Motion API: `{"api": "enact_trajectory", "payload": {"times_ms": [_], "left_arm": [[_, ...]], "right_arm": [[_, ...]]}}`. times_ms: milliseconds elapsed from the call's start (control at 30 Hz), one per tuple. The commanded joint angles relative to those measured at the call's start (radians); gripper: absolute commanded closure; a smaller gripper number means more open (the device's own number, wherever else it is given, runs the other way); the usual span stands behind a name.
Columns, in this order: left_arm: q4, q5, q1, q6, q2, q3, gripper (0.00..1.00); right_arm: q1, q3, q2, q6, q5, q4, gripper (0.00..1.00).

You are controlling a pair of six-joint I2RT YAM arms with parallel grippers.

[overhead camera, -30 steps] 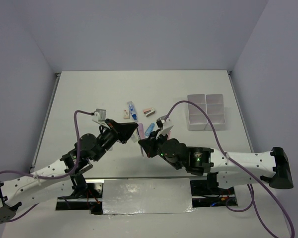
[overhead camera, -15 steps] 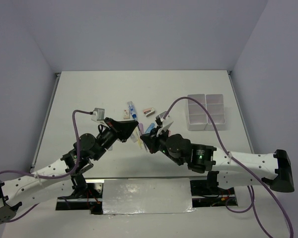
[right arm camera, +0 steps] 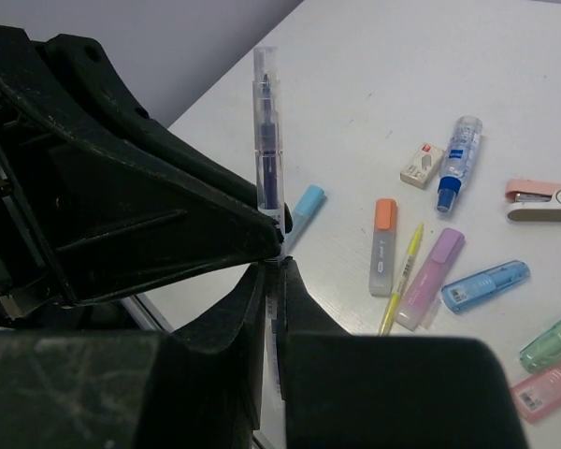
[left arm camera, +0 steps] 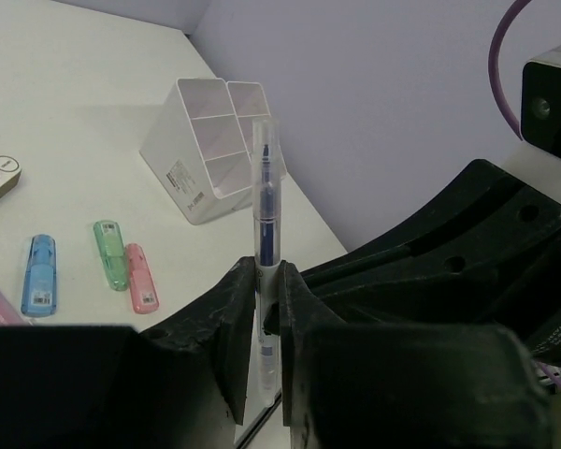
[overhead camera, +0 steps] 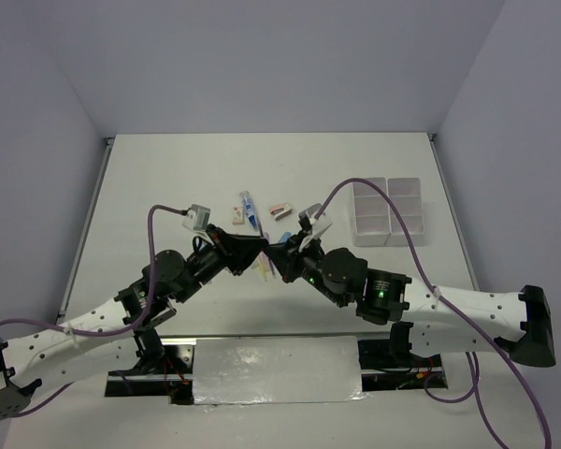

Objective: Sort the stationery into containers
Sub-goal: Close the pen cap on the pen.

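The robot's grippers crowd each other at the middle of the pen, so next the left gripper opens, rises above the pen and closes empty to press down on its top end (left arm camera: pixel 266 133).
A clear thin pen with a dark blue core (left arm camera: pixel 265 206) stands between the jaws of my left gripper (left arm camera: pixel 266 273), which is shut on it. My right gripper (right arm camera: pixel 272 267) is shut on the same pen (right arm camera: pixel 267 140) from the other side. In the top view the left gripper (overhead camera: pixel 259 246) and the right gripper (overhead camera: pixel 280 253) meet tip to tip above the table. The containers (overhead camera: pixel 388 180) stand at the right and also show in the left wrist view (left arm camera: pixel 182 168). Loose stationery lies below: an orange marker (right arm camera: pixel 383 245), a yellow pen (right arm camera: pixel 402 281), a purple marker (right arm camera: pixel 432 276) and a blue-white tube (right arm camera: pixel 458 164).
A blue marker (left arm camera: pixel 39 274), a green one (left arm camera: pixel 110 253) and a pink one (left arm camera: pixel 141 277) lie on the table between the grippers and the bins. A small eraser (right arm camera: pixel 419 164) and a pink-white item (right arm camera: pixel 540 199) lie further back. Purple cables arc over both arms.
My right gripper has moved up to meet my left gripper, which shifted slightly right. Both are now closed on the clear pen.
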Motion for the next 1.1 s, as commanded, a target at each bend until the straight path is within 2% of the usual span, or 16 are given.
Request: {"api": "enact_trajectory", "payload": {"times_ms": [0, 167, 300, 367, 433, 567, 633, 733, 800, 867, 967, 1000, 1033, 1067], "left_arm": [[0.009, 0.019, -0.005, 0.042, -0.002, 0.048, 0.75], [0.040, 0.054, -0.005, 0.077, -0.009, 0.043, 0.79], [0.061, 0.094, -0.005, 0.117, -0.012, 0.043, 0.99], [0.071, 0.138, -0.005, 0.151, -0.015, 0.042, 1.00], [0.088, 0.203, -0.005, 0.186, -0.023, 0.042, 1.00], [0.124, 0.301, -0.005, 0.223, -0.045, 0.034, 1.00], [0.131, 0.345, -0.005, 0.237, -0.055, 0.036, 1.00], [0.124, 0.376, -0.005, 0.249, -0.061, 0.042, 1.00], [0.128, 0.387, -0.005, 0.246, -0.061, 0.043, 1.00], [0.131, 0.396, -0.005, 0.246, -0.061, 0.043, 1.00], [0.112, 0.372, -0.005, 0.247, -0.057, 0.043, 1.00], [0.102, 0.357, -0.005, 0.247, -0.057, 0.043, 1.00], [0.091, 0.341, -0.005, 0.247, -0.055, 0.046, 0.96], [0.080, 0.326, -0.005, 0.246, -0.054, 0.049, 0.85]], "right_arm": [[-0.003, 0.023, -0.012, 0.004, -0.019, 0.076, 1.00], [-0.003, 0.008, -0.009, -0.013, -0.088, 0.092, 1.00], [-0.001, -0.019, -0.024, -0.027, -0.158, 0.108, 1.00], [-0.005, -0.038, -0.040, -0.050, -0.221, 0.115, 0.98], [-0.008, -0.042, -0.049, -0.067, -0.272, 0.102, 0.86], [-0.024, -0.055, -0.072, -0.064, -0.301, 0.069, 0.68], [-0.029, -0.062, -0.087, -0.072, -0.350, 0.065, 0.63], [-0.029, -0.068, -0.104, -0.075, -0.372, 0.058, 0.62], [-0.029, -0.075, -0.113, -0.073, -0.375, 0.062, 0.65], [-0.029, -0.085, -0.130, -0.076, -0.383, 0.076, 0.84], [-0.031, -0.090, -0.143, -0.072, -0.378, 0.078, 1.00], [-0.029, -0.090, -0.146, -0.070, -0.379, 0.075, 1.00], [-0.029, -0.087, -0.144, -0.070, -0.381, 0.072, 1.00], [-0.031, -0.085, -0.144, -0.069, -0.383, 0.066, 1.00]]}}
